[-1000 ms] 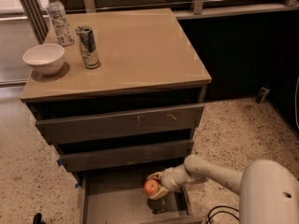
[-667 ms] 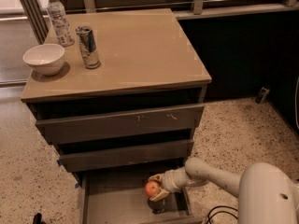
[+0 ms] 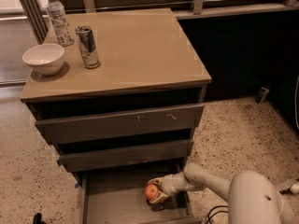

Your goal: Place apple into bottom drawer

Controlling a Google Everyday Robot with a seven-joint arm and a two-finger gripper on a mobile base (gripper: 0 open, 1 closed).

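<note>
My gripper will release the apple on the bottom drawer's grey bottom (image 3: 149, 194), a little off the middle toward my white arm.
The red-orange apple (image 3: 151, 191) is inside the open bottom drawer (image 3: 112, 197), near its right side. My gripper (image 3: 156, 192) reaches in from the right, low over the drawer's grey floor, with its fingers shut around the apple. I cannot tell whether the apple rests on the floor or hangs just above it. My white arm (image 3: 210, 181) runs back to the lower right.
On the cabinet top (image 3: 140, 50) stand a white bowl (image 3: 43, 58), a drink can (image 3: 87, 46) and a water bottle (image 3: 58, 17). Two drawers above are shut; the upper one (image 3: 121, 122) has scratch marks. A dark wall is at the right.
My gripper and the apple have sunk slightly lower in the drawer. Nothing else moved.
</note>
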